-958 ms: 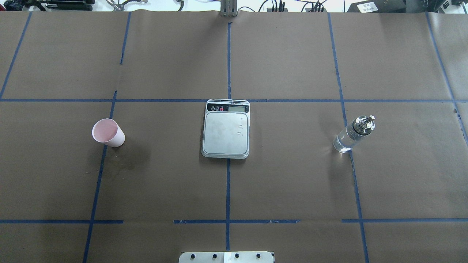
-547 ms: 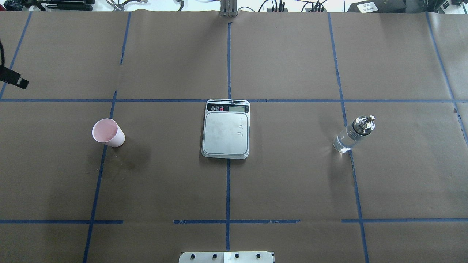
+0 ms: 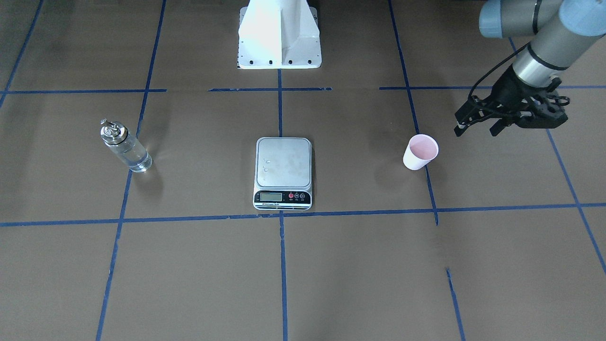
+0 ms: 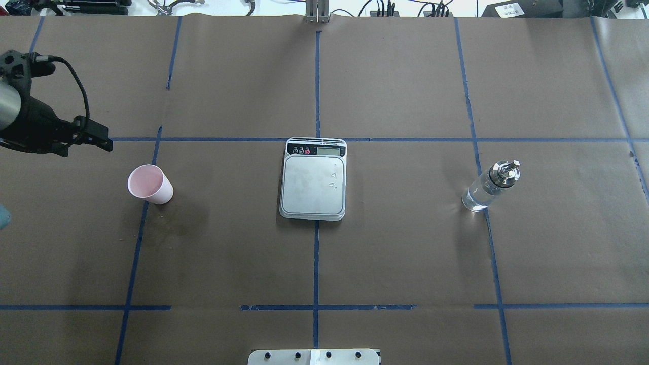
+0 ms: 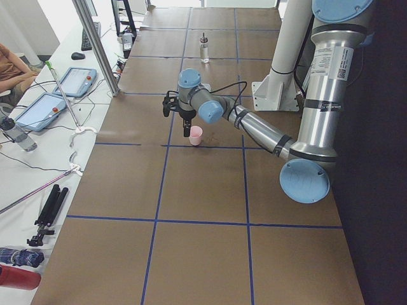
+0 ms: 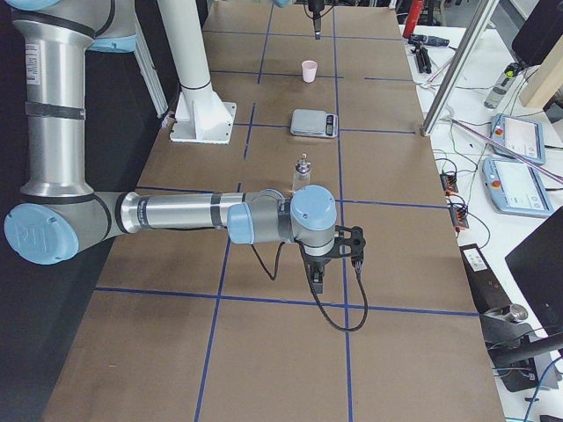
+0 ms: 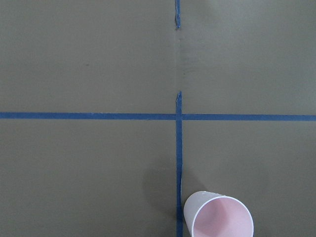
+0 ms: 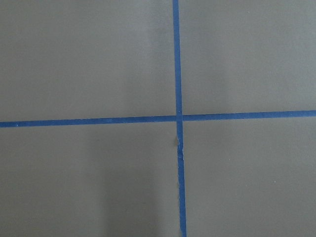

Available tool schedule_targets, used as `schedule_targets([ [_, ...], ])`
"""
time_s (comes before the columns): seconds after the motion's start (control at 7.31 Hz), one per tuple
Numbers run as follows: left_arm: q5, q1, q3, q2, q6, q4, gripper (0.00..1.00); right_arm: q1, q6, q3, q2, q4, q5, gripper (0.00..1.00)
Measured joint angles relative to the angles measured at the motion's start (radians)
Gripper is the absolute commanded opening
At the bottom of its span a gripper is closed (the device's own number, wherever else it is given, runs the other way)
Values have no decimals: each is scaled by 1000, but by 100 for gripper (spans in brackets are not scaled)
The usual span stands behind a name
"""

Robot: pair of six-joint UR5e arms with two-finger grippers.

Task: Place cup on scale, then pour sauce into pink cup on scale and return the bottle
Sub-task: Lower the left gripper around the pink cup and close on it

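The pale pink cup has the rim [image 3: 437, 152] [image 7: 193, 230] that my left gripper needs to close on, on the side facing away from the scale.
The pale pink cup [image 4: 149, 184] stands upright on the table at the left; it also shows in the front view [image 3: 420, 151] and at the bottom of the left wrist view [image 7: 219, 217]. The scale [image 4: 314, 185] lies at the table's centre with a few drops on its platform. The glass bottle [image 4: 489, 187] with its metal cap stands at the right, holding clear sauce. My left gripper [image 3: 475, 130] is open and empty, hovering beside and above the cup on its outer, far side. My right gripper [image 6: 330, 268] shows only in the right side view; I cannot tell its state.
Blue tape lines divide the brown table cover into squares. A dark damp stain [image 4: 177, 218] lies just in front of the cup. The robot's white base [image 3: 279, 35] stands at the table's near edge. Tablets and cables lie on a side bench [image 6: 519, 141].
My left arm has come in from the left edge of the overhead view and moved right toward the cup. Cup, scale and bottle have not moved.
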Motion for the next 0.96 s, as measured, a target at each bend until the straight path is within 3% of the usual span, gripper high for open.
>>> schedule_targets([
  [0.41, 80, 92, 47, -4, -91, -48, 100, -7, 23, -3, 2, 13, 2, 100],
  [0.96, 101, 144, 102, -7, -92, -89, 100, -11, 31, -2, 9, 14, 5, 100],
])
